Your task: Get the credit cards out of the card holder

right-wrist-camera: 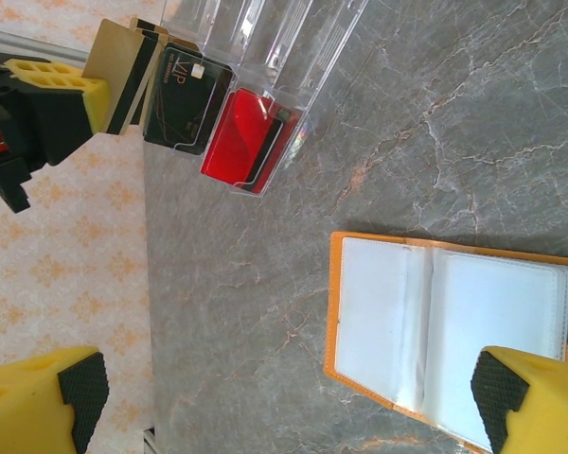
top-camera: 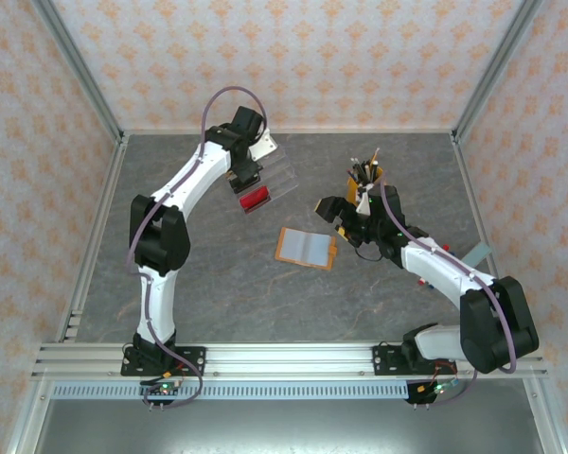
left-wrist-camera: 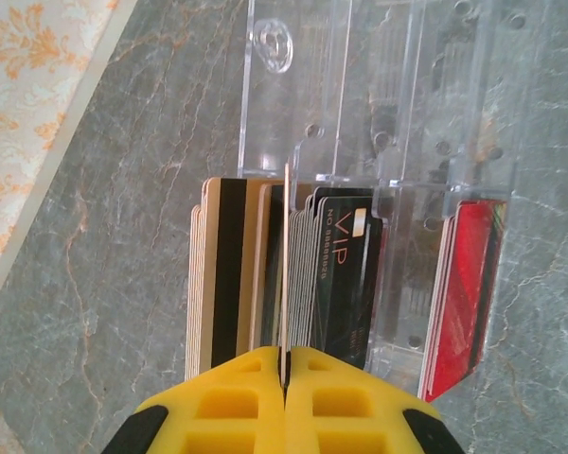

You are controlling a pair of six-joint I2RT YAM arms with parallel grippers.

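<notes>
Next, my left gripper releases the thin card against the gold stack in the clear organiser (top-camera: 239, 168) (left-wrist-camera: 263, 274), next to the black VIP stack. The card is now over the organiser.
The card holder (top-camera: 306, 248) lies open on the table, orange rim around pale clear sleeves (right-wrist-camera: 454, 322); its visible sleeves look empty. My left gripper (left-wrist-camera: 286, 352) is shut on a thin card (left-wrist-camera: 287, 246), seen edge-on, over the clear organiser (left-wrist-camera: 379, 95). From the right wrist view that card looks gold (right-wrist-camera: 121, 57). The organiser holds a gold stack (left-wrist-camera: 222, 274), a black VIP stack (left-wrist-camera: 346, 274) and a red stack (left-wrist-camera: 464, 293). My right gripper (right-wrist-camera: 284, 407) is open just right of the card holder (top-camera: 333, 218), with nothing between its fingers.
A pen cup (top-camera: 367, 175) with several pens stands behind the right gripper. The organiser (top-camera: 270, 175) sits at the back centre-left. Patterned walls enclose the grey marble table (top-camera: 218, 274) on three sides.
</notes>
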